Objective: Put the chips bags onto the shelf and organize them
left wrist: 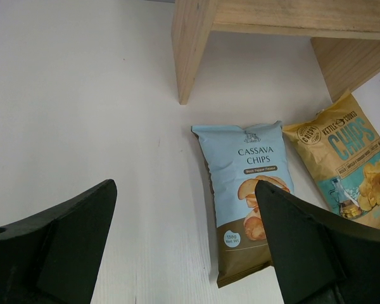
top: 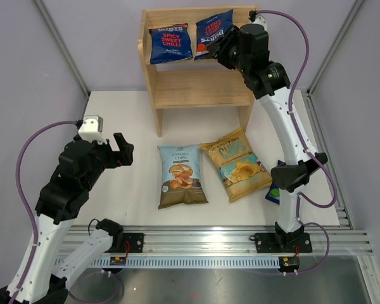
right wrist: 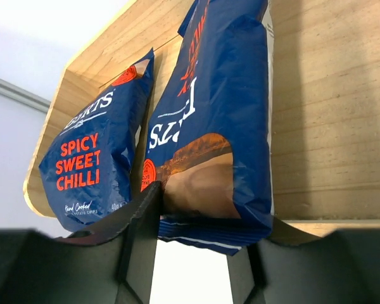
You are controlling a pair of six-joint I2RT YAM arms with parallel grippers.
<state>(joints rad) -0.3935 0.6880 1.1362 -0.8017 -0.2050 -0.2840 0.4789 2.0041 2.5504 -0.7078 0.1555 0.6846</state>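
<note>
My right gripper will regrip its Burts bag, which slants apart from the other Burts bag, by its lower edge [right wrist: 206, 237] and slide it straight against that other bag.
The wooden shelf [top: 196, 85] stands at the table's back. On its top tier a dark blue Burts "Spicy Sweet Chilli" bag [top: 171, 43] leans upright. Beside it my right gripper [top: 218, 47] is part open around the lower edge of a second red-lettered Burts bag [top: 210, 28], held upright against the back panel [right wrist: 329, 114]; the wrist view shows this bag [right wrist: 209, 126] between the fingers. The Cassava bag [top: 181, 175] and the yellow/teal bag [top: 237, 164] lie flat in front of the shelf. My left gripper [top: 123, 151] is open and empty, left of the Cassava bag [left wrist: 244, 183].
A third blue bag with a green mark [top: 273, 190] lies at the table's right, mostly hidden behind my right arm's elbow. The shelf's lower tier [top: 199, 95] holds nothing. The shelf's left side panel [left wrist: 193, 44] stands just beyond the Cassava bag.
</note>
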